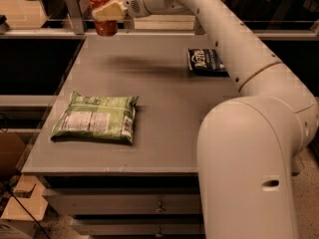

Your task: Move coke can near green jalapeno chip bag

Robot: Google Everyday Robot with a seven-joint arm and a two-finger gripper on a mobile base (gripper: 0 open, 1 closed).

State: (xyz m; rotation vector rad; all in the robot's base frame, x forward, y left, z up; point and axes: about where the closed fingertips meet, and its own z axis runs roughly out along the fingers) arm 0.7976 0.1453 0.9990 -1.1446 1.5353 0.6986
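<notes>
My gripper is going to release the coke can on the grey table [105, 82], behind the green jalapeno chip bag.
The coke can [102, 27], red with a silver top, is held upright in the air above the table's far left corner. My gripper [106, 11] is shut on the coke can, its pale fingers [110, 10] wrapped around the can's middle. The green jalapeno chip bag [95, 117] lies flat on the near left part of the grey table [164, 108], white label panel facing up, well in front of and below the can.
A dark blue chip bag [206, 60] lies at the table's far right. My white arm [249, 133] sweeps across the right side of the table. A metal rail [70, 9] runs behind the table. A cardboard box [22, 208] sits on the floor at the left.
</notes>
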